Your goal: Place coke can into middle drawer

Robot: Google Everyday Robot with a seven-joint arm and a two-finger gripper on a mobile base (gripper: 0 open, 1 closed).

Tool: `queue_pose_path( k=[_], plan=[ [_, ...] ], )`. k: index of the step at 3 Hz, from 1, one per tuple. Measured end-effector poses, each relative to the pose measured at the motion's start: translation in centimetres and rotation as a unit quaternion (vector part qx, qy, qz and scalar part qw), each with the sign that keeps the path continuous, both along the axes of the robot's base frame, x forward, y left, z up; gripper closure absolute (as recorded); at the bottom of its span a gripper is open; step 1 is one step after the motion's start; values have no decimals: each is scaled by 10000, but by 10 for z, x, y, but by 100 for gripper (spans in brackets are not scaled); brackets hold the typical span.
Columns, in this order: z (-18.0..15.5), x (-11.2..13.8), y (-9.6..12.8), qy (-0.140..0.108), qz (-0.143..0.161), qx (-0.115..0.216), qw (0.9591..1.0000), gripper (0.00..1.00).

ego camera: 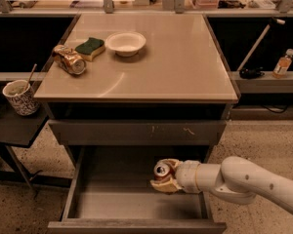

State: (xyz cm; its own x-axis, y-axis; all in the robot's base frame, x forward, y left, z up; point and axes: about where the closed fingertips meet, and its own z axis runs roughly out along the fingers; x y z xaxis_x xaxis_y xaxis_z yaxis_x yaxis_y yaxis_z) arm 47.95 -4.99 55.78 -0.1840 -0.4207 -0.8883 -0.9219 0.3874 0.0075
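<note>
My gripper is to let go of the coke can on the grey bottom of the middle drawer, just behind the drawer's plain front edge (156,200).
The coke can (162,169), red-orange with a silver top, is held upright in my gripper (165,176). The gripper is shut on it, and the white arm reaches in from the lower right. The can hangs inside the pulled-out middle drawer (136,204), over the right part of its smooth grey floor and a little above it. The drawer's plain front edge lies at the bottom of the view.
Above the open drawer is a shut grey drawer front with pale scratch marks (136,131). On the cabinet top (176,62) lie a dented gold-brown can (68,60), a green sponge (90,48) and a white bowl (125,43). A patterned cup (20,97) stands on a low shelf at left.
</note>
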Motion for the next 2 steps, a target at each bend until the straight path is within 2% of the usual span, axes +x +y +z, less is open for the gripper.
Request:
queue_pose_path(
  k=[2],
  plan=[
    [-87, -7, 31, 66, 421, -507, 9978, 100]
  ],
)
